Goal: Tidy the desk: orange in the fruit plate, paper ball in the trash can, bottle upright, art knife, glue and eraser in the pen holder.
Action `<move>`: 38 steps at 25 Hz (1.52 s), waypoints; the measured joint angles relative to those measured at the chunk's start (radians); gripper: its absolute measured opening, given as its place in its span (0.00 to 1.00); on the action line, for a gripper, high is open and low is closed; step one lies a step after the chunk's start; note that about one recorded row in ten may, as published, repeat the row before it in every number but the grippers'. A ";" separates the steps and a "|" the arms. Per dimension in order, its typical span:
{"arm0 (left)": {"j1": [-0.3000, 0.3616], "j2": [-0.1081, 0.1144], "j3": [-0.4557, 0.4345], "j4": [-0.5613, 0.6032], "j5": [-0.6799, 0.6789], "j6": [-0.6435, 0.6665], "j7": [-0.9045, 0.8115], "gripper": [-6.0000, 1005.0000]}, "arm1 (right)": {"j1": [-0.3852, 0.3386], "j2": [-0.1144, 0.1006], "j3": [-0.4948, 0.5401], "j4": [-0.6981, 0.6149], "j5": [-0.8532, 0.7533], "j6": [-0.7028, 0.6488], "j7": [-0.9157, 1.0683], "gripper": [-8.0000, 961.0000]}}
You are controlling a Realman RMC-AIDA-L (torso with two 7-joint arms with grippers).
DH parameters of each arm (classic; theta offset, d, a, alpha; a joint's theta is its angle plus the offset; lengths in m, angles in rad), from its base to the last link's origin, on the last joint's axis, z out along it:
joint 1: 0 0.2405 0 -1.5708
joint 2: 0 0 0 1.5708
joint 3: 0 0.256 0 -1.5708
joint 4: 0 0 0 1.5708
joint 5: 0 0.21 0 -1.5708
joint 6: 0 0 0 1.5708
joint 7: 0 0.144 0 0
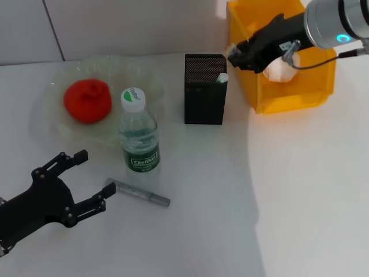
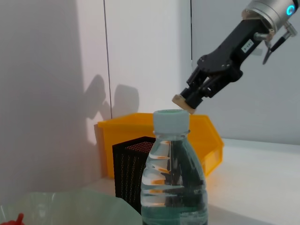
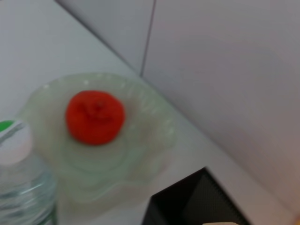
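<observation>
Next, my right gripper releases the eraser inside the pen holder [image 1: 210,68] [image 3: 201,206], next to the white tip of the glue.
The orange [image 1: 87,101] lies in the fruit plate [image 1: 124,72] at the back left of the desk [image 1: 219,190]. In front of the plate the bottle [image 1: 139,135] stands upright. The art knife [image 1: 139,194] lies flat in front of the bottle. My left gripper [image 1: 94,178] is open just left of the knife, holding nothing. The pen holder [image 1: 204,89] stands mid-desk with the glue's white tip [image 1: 222,77] poking out. Above the holder's far right edge, my right gripper [image 1: 235,56] is shut on the eraser [image 2: 183,104]. The paper ball [image 1: 279,70] sits in the trash can [image 1: 294,95].
A white wall runs along the back edge of the desk. The right arm's sleeve [image 1: 337,23] reaches in over the trash can from the upper right. Bare white tabletop spreads across the front and right.
</observation>
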 joint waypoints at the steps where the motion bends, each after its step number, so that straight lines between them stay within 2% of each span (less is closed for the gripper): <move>1: -0.001 0.000 0.000 0.000 0.000 0.000 0.000 0.86 | 0.008 0.001 -0.008 0.007 -0.012 0.022 0.002 0.26; 14: 0.003 0.000 0.000 0.000 0.000 0.002 0.004 0.86 | 0.087 -0.001 -0.063 0.200 -0.025 0.211 -0.012 0.26; 24: 0.008 0.002 -0.002 0.000 0.000 0.003 0.003 0.86 | 0.087 -0.001 -0.086 0.254 -0.025 0.265 -0.015 0.26; 32: 0.011 0.002 -0.002 0.000 0.000 0.006 0.003 0.86 | 0.094 0.000 -0.090 0.268 -0.024 0.272 -0.015 0.41; 38: 0.031 0.005 -0.007 0.019 0.000 0.024 0.000 0.86 | 0.048 0.001 -0.081 0.151 0.041 0.258 -0.008 0.55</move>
